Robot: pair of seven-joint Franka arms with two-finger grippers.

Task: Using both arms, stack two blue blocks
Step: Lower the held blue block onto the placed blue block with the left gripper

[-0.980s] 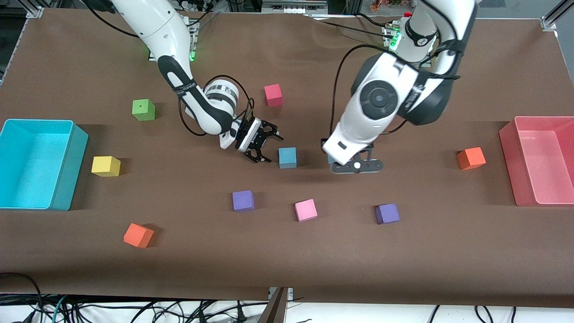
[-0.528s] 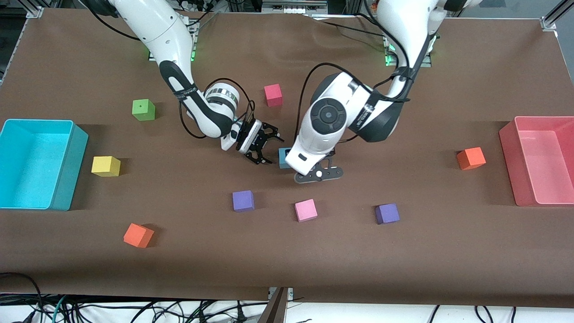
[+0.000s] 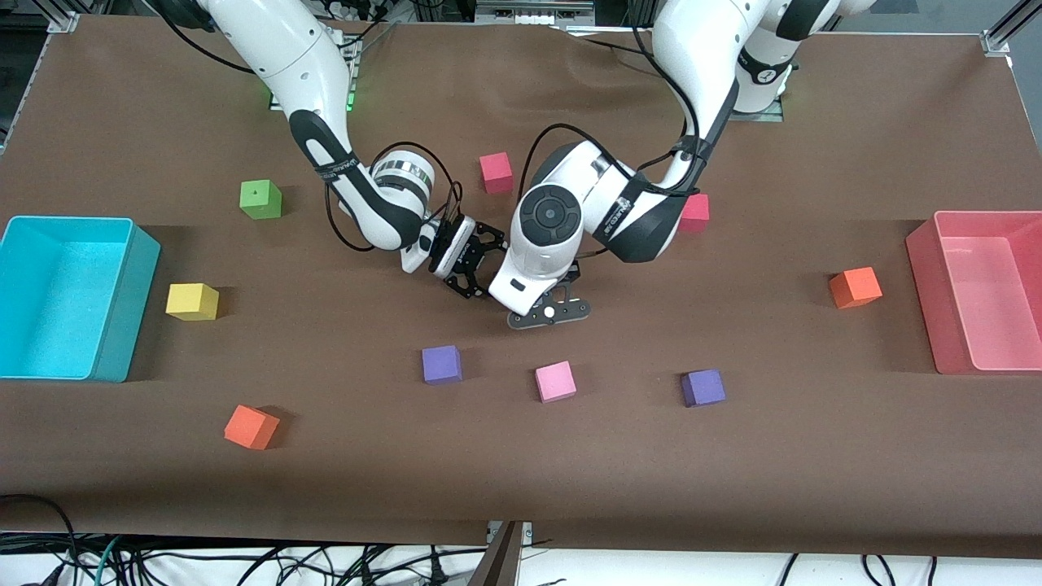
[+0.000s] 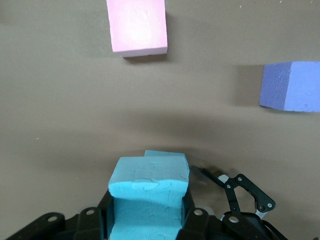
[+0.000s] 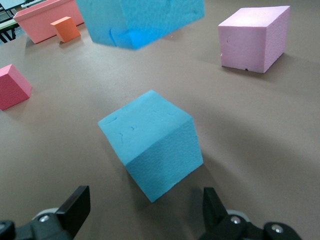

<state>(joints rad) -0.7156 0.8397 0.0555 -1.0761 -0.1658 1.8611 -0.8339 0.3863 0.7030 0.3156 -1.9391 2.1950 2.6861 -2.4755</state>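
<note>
The robot's left gripper should release its blue block on top of the other blue block (image 3: 522, 272) (image 4: 163, 164), just in front of the open fingers of the right gripper.
In the left wrist view my left gripper (image 4: 148, 212) is shut on one blue block (image 4: 150, 192) and holds it in the air. An edge of the second blue block (image 4: 169, 156) shows just under it. In the right wrist view that second block (image 5: 152, 142) rests on the table, with the held block (image 5: 140, 20) hanging above it, apart. My right gripper (image 5: 145, 210) is open, its fingers (image 5: 75, 207) low just short of the resting block without touching it. In the front view the left arm's wrist (image 3: 544, 218) hides both blocks, and my right gripper (image 3: 487, 267) sits beside it.
Near the grippers lie a pink cube (image 3: 556, 382), two purple cubes (image 3: 442, 364) (image 3: 703, 387) and two red cubes (image 3: 495, 171) (image 3: 694, 213). Farther off are green (image 3: 260, 199), yellow (image 3: 192, 301) and orange cubes (image 3: 251, 426) (image 3: 855, 286), a turquoise bin (image 3: 122, 232) and a pink bin (image 3: 924, 260).
My left arm has carried its blue block toward the right arm's end of the table, over the resting blue block. My right gripper has stayed open beside that block.
</note>
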